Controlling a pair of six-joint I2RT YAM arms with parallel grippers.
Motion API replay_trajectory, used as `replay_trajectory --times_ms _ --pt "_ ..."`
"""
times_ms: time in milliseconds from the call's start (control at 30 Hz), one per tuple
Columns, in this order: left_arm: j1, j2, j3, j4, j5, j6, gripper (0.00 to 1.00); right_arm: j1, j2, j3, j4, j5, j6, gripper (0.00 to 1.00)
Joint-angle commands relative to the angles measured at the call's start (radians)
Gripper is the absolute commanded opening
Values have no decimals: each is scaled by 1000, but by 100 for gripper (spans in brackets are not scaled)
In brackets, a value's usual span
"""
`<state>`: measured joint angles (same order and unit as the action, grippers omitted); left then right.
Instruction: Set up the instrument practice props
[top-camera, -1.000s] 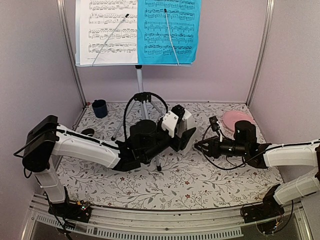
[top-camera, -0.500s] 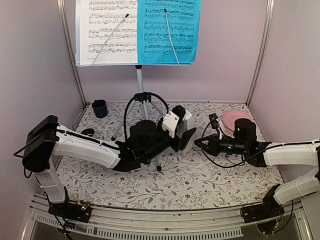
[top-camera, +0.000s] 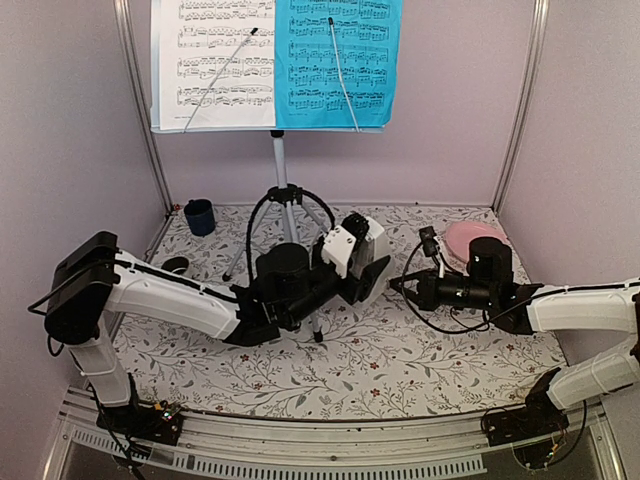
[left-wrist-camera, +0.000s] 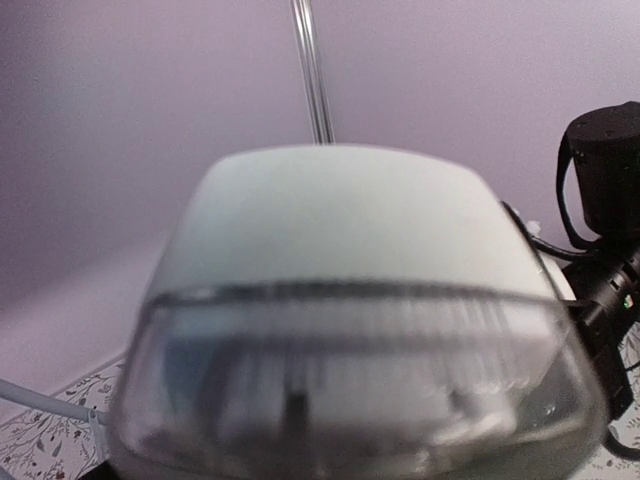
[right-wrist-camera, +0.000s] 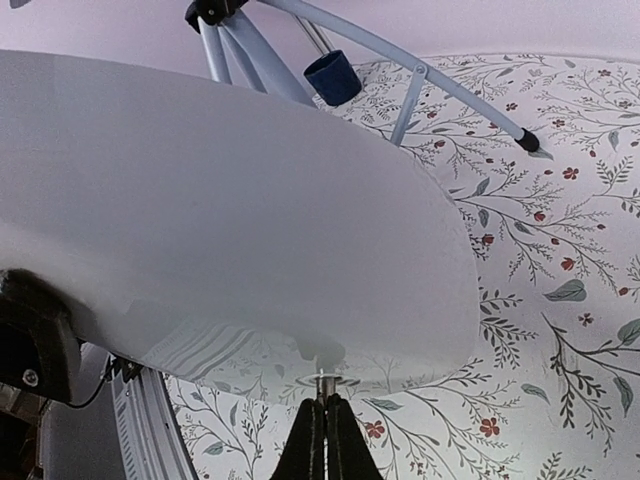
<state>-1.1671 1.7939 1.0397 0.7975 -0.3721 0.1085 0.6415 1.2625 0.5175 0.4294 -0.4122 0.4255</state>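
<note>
I should use my left gripper to set the white metronome, now hanging tilted over the table, free on the table (top-camera: 358, 345), beside the front foot of the music stand.
The silver music stand (top-camera: 281, 165) rises at the back, a white music sheet (top-camera: 215, 60) and a blue music sheet (top-camera: 340, 55) side by side on its tray. The white metronome (top-camera: 372, 250) hangs tilted over the middle of the table, with my left gripper (top-camera: 345, 265) shut on it. It fills the left wrist view (left-wrist-camera: 340, 230), hiding those fingers. My right gripper (top-camera: 393, 285) reaches in from the right. In the right wrist view the gripper (right-wrist-camera: 324, 408) is shut on a small silver stem (right-wrist-camera: 325, 385) sticking out of the metronome (right-wrist-camera: 220, 220).
A pink plate (top-camera: 472, 237) lies at the back right behind the right arm. A blue cup (top-camera: 199, 216) stands at the back left and a small dark cup (top-camera: 177, 265) near the left arm. The stand's tripod legs (right-wrist-camera: 420, 70) spread behind the metronome.
My right gripper's fingers have closed from partly open onto the metronome's silver stem. The left arm and metronome have shifted only slightly.
</note>
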Motion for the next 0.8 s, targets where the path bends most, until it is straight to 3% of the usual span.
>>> replay_trajectory --times_ms 0,200,500,633,767 --pt "-25 -30 -14 240 46 29 1 -22 -14 6 89 16 133 0" --pt "-38 -45 -89 377 59 69 1 -86 -8 -21 173 -10 282 0" --pt "-49 -40 -151 501 122 113 0 -159 67 -124 538 -141 551 0" --pt "-44 -39 -102 388 78 95 0 -167 99 -121 540 -203 563 0" --pt "-9 -22 -9 192 72 29 0 -169 51 -120 341 -205 437 17"
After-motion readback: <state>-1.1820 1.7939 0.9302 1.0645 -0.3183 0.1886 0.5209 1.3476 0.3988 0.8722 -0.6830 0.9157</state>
